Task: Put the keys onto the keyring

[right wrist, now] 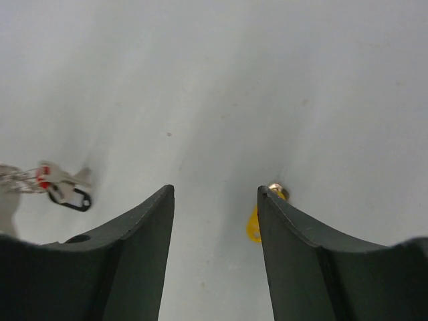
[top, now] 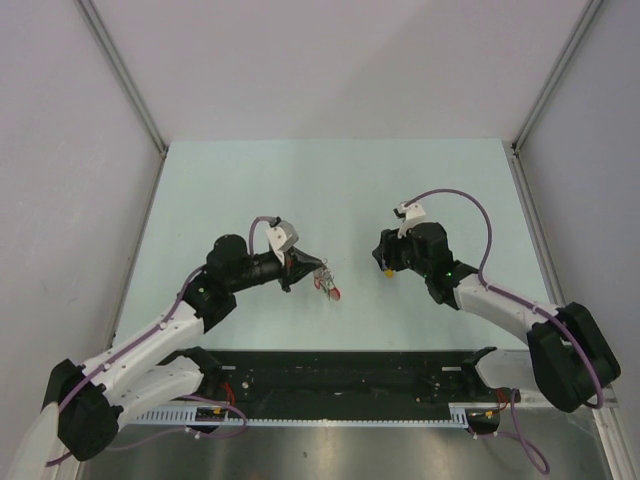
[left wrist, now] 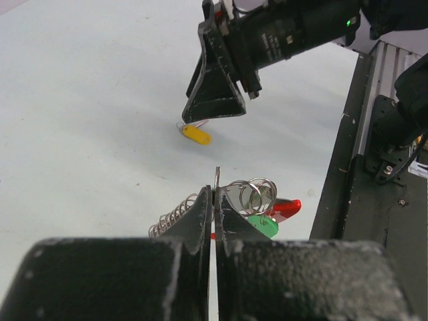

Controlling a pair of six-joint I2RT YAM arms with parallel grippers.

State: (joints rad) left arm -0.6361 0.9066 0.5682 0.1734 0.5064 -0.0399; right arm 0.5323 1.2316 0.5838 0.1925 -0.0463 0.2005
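I need to next close my right gripper on the loose yellow-orange key (top: pixel 389 273) (right wrist: pixel 255 225) lying on the table, because it has to go on the keyring.
My left gripper (left wrist: pixel 217 194) is shut on a thin metal loop of the keyring (left wrist: pixel 256 194), a cluster of split rings with a coiled wire part (left wrist: pixel 172 215). A green key (left wrist: pixel 263 227) and a red key (left wrist: pixel 286 207) hang from it, low over the table. In the top view this gripper (top: pixel 312 268) sits left of centre with the keyring (top: pixel 325 284) at its tips. My right gripper (right wrist: pixel 215 190) is open, tips down at the table. The yellow-orange key (right wrist: pixel 253 225) lies loose beside its right finger (right wrist: pixel 284 221). The key (left wrist: pixel 197 134) also shows in the left wrist view.
The pale green table (top: pixel 330 190) has grey walls on three sides. A black rail (top: pixel 340 375) with the arm bases runs along the near edge. The two grippers face each other, a short gap apart.
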